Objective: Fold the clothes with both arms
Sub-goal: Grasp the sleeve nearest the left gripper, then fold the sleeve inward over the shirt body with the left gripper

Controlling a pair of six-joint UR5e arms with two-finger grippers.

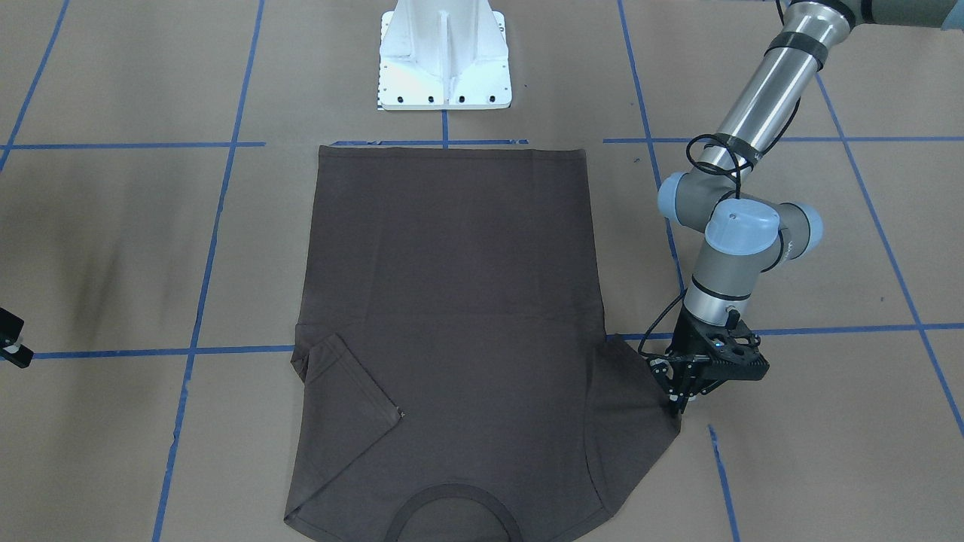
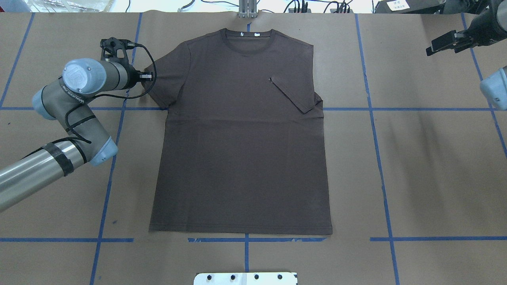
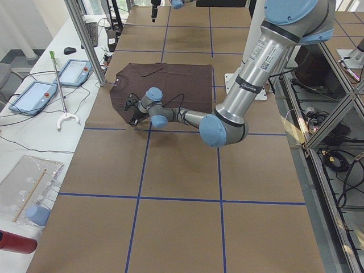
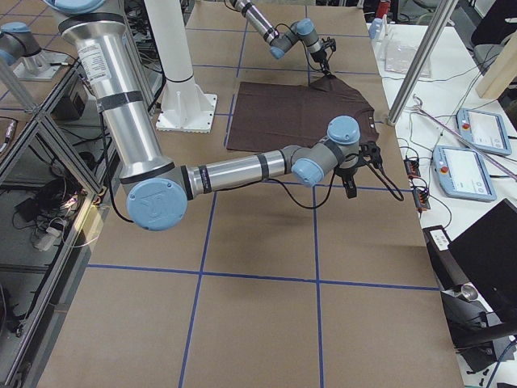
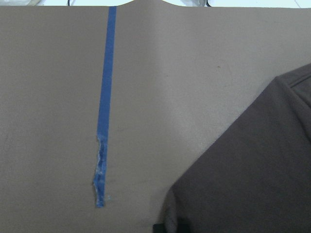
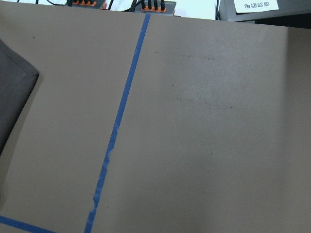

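I need to lift the spread sleeve's corner and let go of it with my left gripper well above the table, so that it drops onto the T-shirt's chest, level with the folded sleeve's tip [image 1: 544, 400].
The dark brown T-shirt [image 2: 241, 150] lies flat on the brown table, neckline away from the robot. One sleeve [image 2: 295, 93] is folded inward over the chest; the other sleeve [image 2: 166, 75] is spread out flat. My left gripper [image 1: 677, 405] is down at that spread sleeve's outer corner, fingers drawn to a point, shut on the hem. In the left wrist view the sleeve [image 5: 252, 170] fills the lower right. My right gripper [image 2: 431, 45] hovers open, well off to the shirt's other side, holding nothing. Its wrist view catches only a shirt edge [image 6: 12, 97].
The white bolted pedestal [image 1: 444, 56] stands just behind the shirt's bottom hem. Blue tape lines [image 2: 372, 109] grid the table. A side bench beyond the table's far edge carries tablets [image 3: 34, 96] and cables.
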